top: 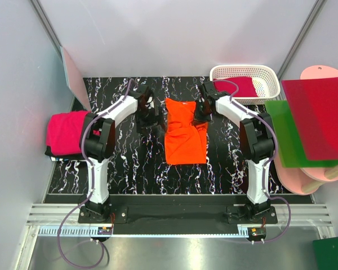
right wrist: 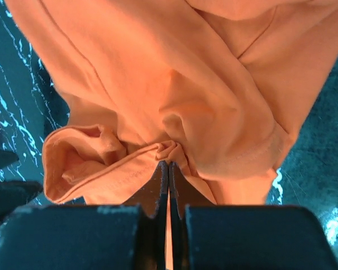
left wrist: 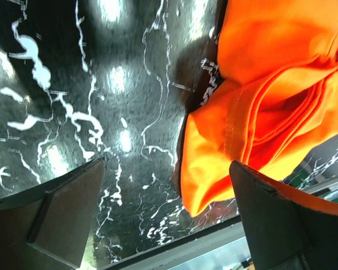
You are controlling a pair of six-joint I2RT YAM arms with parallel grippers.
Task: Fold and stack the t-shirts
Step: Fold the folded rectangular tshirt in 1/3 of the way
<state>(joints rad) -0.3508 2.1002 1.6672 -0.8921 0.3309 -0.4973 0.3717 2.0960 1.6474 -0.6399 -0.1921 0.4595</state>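
The orange t-shirt's loose folds are bunched across its middle, so my left gripper should pinch the folds' near end (left wrist: 236,124) while my right gripper pulls them flat before folding.
The bright orange t-shirt (top: 183,132) lies partly folded in the middle of the black marbled table (top: 129,169). My right gripper (top: 201,115) is shut on a pinch of its right edge, and the cloth (right wrist: 174,101) bunches at the fingertips (right wrist: 168,166). My left gripper (top: 148,119) hangs just left of the shirt, open and empty; its fingers (left wrist: 67,214) stand wide apart over the bare table, with the shirt's edge (left wrist: 236,135) by the right finger. A folded magenta shirt (top: 67,132) lies at the table's left edge. Another crimson shirt (top: 236,85) lies in the white basket (top: 245,73).
Stiff red (top: 318,115) and green (top: 287,135) plastic sheets lie on pale pink boards (top: 310,180) at the right, off the table. Another pale board (top: 73,76) leans at the back left corner. Grey walls enclose the table.
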